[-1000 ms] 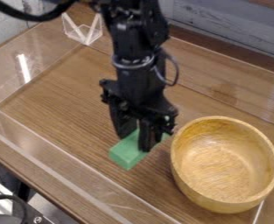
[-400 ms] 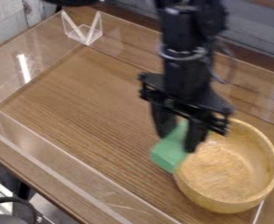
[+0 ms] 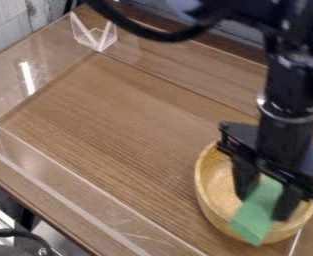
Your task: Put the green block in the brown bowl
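Note:
The robot's gripper will let go of the green block on the middle of the brown bowl's bottom (image 3: 254,192), inside its near rim.
The green block (image 3: 259,221) hangs tilted, clamped between the black fingers of my gripper (image 3: 270,196), which is shut on it. It hovers just over the inside of the brown bowl (image 3: 215,195), a round light-wood bowl at the lower right of the table. The arm comes down from the upper right and hides the bowl's far and right rim. The block's lower end is close to the bowl's near rim; whether it touches the bowl I cannot tell.
A wood-grain tabletop (image 3: 105,110) is bounded by low clear acrylic walls (image 3: 39,165). A small clear triangular stand (image 3: 95,33) sits at the back left. The table's front edge runs along the lower left.
The arm has carried the green block to the right, from the tabletop left of the bowl to over the bowl's inside. The bowl has stayed in place.

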You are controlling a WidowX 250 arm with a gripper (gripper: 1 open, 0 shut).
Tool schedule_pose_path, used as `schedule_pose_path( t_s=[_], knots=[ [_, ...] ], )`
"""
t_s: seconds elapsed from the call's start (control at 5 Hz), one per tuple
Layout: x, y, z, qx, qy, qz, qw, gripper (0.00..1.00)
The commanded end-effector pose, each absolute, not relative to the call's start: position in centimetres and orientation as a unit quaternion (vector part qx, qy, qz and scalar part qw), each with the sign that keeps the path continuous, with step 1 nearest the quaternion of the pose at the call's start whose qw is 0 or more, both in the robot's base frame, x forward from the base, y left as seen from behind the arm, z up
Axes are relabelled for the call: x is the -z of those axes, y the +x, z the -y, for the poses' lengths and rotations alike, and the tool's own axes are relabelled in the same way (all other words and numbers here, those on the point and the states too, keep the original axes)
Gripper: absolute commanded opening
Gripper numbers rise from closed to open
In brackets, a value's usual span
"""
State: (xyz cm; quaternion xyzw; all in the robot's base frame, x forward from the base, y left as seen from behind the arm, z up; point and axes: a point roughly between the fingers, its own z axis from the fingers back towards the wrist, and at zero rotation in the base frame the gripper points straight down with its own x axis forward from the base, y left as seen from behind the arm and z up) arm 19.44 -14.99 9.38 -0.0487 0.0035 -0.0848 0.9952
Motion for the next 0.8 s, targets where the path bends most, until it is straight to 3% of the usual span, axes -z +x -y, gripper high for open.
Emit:
schedule_pose_path(
  t_s=[0.0,0.6],
  knots=[
    [-12.26,20.48,15.22,0.07,-0.065,0.036,0.995,0.0],
    [-13.1,20.84,14.36,0.054,-0.073,0.063,0.994,0.0]
  ],
)
